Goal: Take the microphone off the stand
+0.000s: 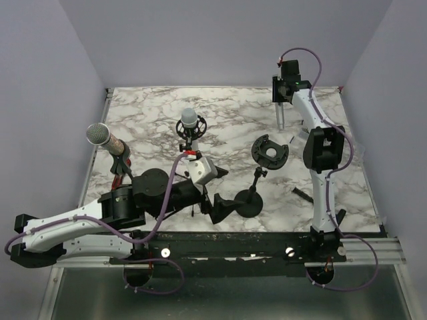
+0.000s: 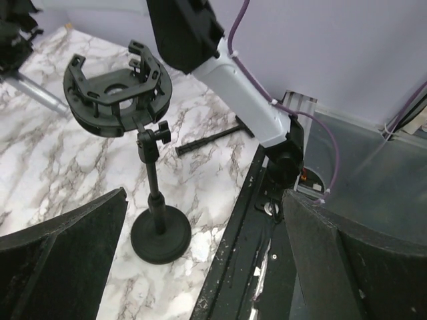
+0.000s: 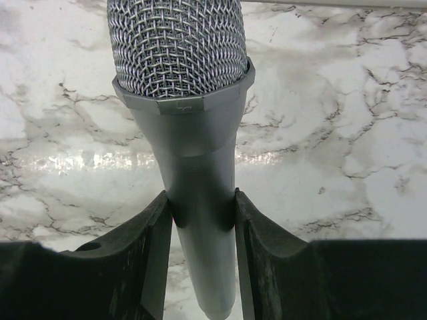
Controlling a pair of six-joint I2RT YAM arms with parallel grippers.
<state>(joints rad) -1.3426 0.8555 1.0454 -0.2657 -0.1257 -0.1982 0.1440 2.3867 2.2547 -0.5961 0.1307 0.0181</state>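
Next, my right gripper lays the grey microphone on the bare marble [image 1: 275, 113] [image 3: 200, 171] behind the empty black stand, near the back edge of the table.
My right gripper [image 1: 281, 93] is shut on a grey microphone [image 1: 281, 119] and holds it aslant over the far right of the marble table. In the right wrist view both fingers press the microphone's barrel [image 3: 197, 167] just below its mesh head, and the gripper [image 3: 202, 213] is closed around it. An empty black stand with a round shock mount [image 1: 269, 152] stands mid-table. My left gripper [image 1: 222, 205] is open and empty high above the table. In the left wrist view the mount [image 2: 117, 93] and base [image 2: 159, 233] sit between my spread fingers [image 2: 60, 260].
A second microphone [image 1: 190, 121] sits in a shock mount stand at centre. A third microphone [image 1: 100, 134] is clipped on a stand at the left. A black rod [image 1: 303, 194] lies near the right arm. The table's front rail [image 2: 233, 267] runs under my left gripper.
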